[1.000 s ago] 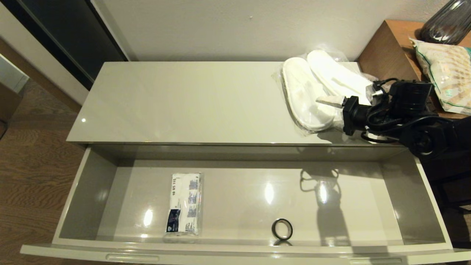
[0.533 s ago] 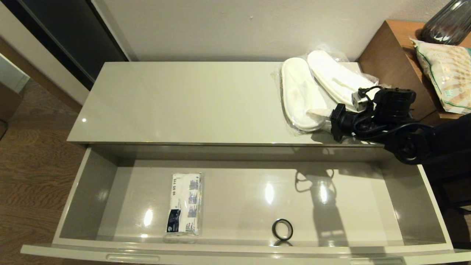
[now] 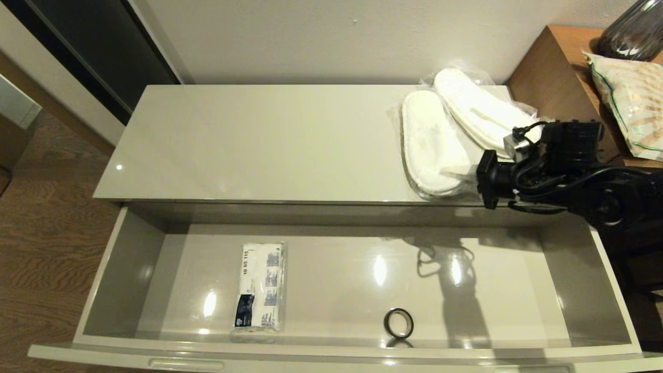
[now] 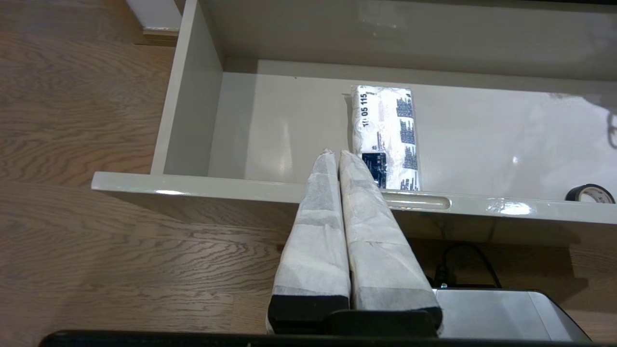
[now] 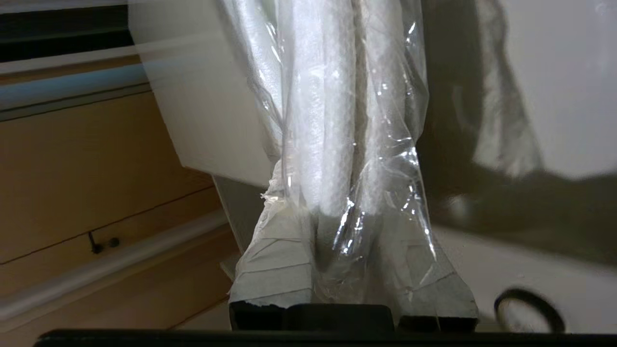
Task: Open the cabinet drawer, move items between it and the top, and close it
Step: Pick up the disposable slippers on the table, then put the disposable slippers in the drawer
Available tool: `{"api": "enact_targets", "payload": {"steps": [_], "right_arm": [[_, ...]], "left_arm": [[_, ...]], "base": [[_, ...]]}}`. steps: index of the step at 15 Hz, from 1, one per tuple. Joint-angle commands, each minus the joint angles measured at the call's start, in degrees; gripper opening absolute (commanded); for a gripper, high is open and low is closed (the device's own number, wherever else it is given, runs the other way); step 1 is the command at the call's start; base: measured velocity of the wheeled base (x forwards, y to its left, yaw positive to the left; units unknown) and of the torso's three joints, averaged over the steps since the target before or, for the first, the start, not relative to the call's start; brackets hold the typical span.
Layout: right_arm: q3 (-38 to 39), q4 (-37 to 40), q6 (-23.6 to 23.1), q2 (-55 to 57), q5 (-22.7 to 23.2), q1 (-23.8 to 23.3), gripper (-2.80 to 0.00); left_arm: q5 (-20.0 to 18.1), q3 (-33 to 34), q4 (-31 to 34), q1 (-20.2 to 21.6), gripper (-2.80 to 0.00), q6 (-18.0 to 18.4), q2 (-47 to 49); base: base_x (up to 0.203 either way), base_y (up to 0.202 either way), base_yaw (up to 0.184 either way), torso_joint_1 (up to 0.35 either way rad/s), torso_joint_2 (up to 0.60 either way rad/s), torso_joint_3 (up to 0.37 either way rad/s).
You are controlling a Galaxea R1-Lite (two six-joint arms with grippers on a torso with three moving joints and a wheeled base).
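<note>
Next, my right gripper releases the front slipper pack in the drawer [image 3: 374,288], to the right of the white packet and over the black ring.
Two packs of white slippers in clear plastic lie at the right end of the glossy cream top [image 3: 259,145]. My right gripper [image 3: 460,170] comes in from the right and is shut on the near end of the front slipper pack [image 3: 432,142]. In the right wrist view the gripper [image 5: 332,193] pinches the crinkled bag and the slippers [image 5: 328,120] edge-on between its wrapped fingers. The rear pack [image 3: 476,111] lies behind it, untouched. The cabinet drawer [image 3: 124,269] stands pulled fully out below. My left gripper [image 4: 335,153] is shut on nothing and hangs in front of the drawer's front edge [image 4: 217,185].
In the drawer lie a white packet with blue print [image 3: 259,287] at the left and a small black ring [image 3: 398,323] near the front middle. A brown wooden side table [image 3: 549,72] with a patterned bag [image 3: 632,109] and a dark vase [image 3: 634,31] adjoins the cabinet's right end.
My right gripper moved in onto the front slipper pack and its fingers closed on the pack's near end. The pack shifted slightly to the right. The left arm stayed put.
</note>
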Motion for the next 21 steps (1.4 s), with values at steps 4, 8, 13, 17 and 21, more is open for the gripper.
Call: {"api": "enact_targets", "payload": {"steps": [4, 8, 13, 17, 21], "right_arm": [[-1.66, 28.69, -4.08, -25.52, 0.47, 4.33, -2.80], [-10.32, 63.67, -10.91, -37.33, -2.14, 15.67, -2.80], [-3.92, 71.70, -11.73, -41.96, -6.25, 18.25, -2.80], [4.25, 69.98, -17.28, -37.49, -6.26, 18.20, -2.80], [9.70, 64.91, -27.47, -27.88, -4.22, 18.17, -2.80]], "left_arm": [[0.02, 0.00, -0.02, 0.02, -2.80, -0.05, -0.01], [0.02, 0.00, -0.02, 0.02, -2.80, -0.05, -0.01], [0.02, 0.00, -0.02, 0.02, -2.80, -0.05, -0.01], [0.02, 0.00, -0.02, 0.02, -2.80, -0.05, -0.01], [-0.05, 0.00, -0.02, 0.02, -2.80, -0.05, -0.01]], "base": [[0.000, 0.000, 0.000, 0.000, 0.00, 0.000], [0.000, 0.000, 0.000, 0.000, 0.00, 0.000], [0.000, 0.000, 0.000, 0.000, 0.00, 0.000], [0.000, 0.000, 0.000, 0.000, 0.00, 0.000], [0.000, 0.000, 0.000, 0.000, 0.00, 0.000]]}}
